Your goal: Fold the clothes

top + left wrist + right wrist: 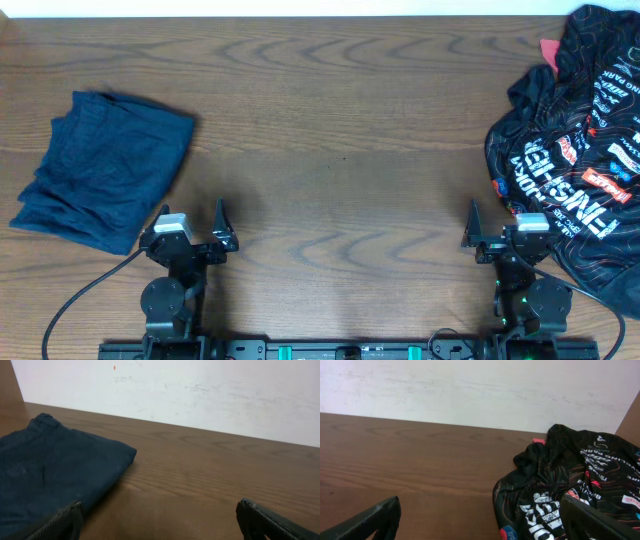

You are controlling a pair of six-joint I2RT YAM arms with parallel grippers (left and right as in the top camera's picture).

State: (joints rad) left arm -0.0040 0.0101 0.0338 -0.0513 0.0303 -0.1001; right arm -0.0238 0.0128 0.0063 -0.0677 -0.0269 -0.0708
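Observation:
My right gripper needs to close on the black jersey's edge (489, 149) (497, 490) that faces the navy-blue garment, just beyond the white text.
A crumpled black jersey (575, 150) with white "FINISHER" text and red logos lies at the table's right edge; it also shows in the right wrist view (580, 475). A coral-pink scrap (549, 50) peeks out at its far side and shows in the right wrist view (538, 440). A folded navy-blue garment (100, 165) lies at the left, also in the left wrist view (50, 470). My left gripper (190, 232) (159, 512) is open and empty beside the navy garment's near right corner. My right gripper (508, 235) (481, 505) is open and empty, its right finger at the jersey's near edge.
The brown wooden table (340, 120) stretches between the two garments. A white wall (200, 390) runs along the table's far edge. Both arm bases (165, 300) stand at the near edge, with a black cable (75, 295) looping at the near left.

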